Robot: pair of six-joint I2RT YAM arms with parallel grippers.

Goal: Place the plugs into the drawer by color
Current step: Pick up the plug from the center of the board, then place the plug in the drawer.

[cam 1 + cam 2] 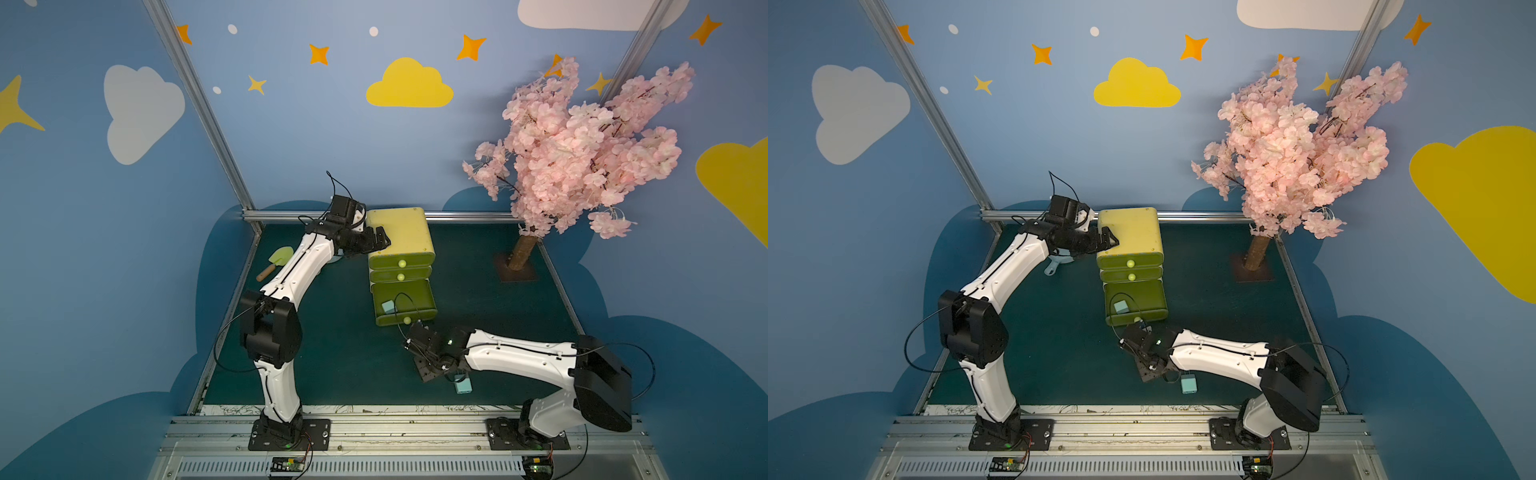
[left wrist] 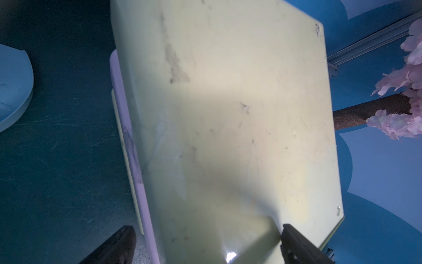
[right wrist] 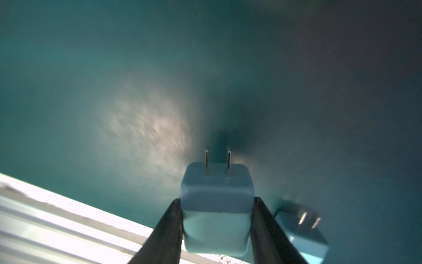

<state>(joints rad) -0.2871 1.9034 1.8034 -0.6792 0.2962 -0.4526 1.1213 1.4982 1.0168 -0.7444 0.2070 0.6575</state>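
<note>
I will use my right gripper to set the light blue plug, now near the table's front, down in the bottom olive drawer (image 1: 405, 309), beside the plug that is inside it.
The drawer is a yellow chest (image 1: 399, 232) at the middle back, with its bottom olive drawer (image 1: 419, 301) pulled out and one light blue plug (image 1: 388, 307) lying inside. My left gripper (image 2: 206, 228) is open and straddles the chest's left top edge (image 2: 228, 114): one finger hangs beside the chest's wall, the other rests over the top. Near the table's front, my right gripper (image 3: 217, 200) is shut on a light blue plug (image 3: 217, 205), prongs pointing away from the wrist. A second light blue plug (image 3: 306, 237) lies beside it. In both top views one blue plug (image 1: 462, 386) shows under that gripper.
A green toy spade (image 1: 276, 259) with a wooden handle lies left of the left arm. A pale blue dustpan (image 2: 13, 86) lies beside the chest. A pink blossom tree (image 1: 582, 145) stands at the back right on its trunk (image 1: 521, 249). The metal rail (image 1: 374, 428) runs along the front.
</note>
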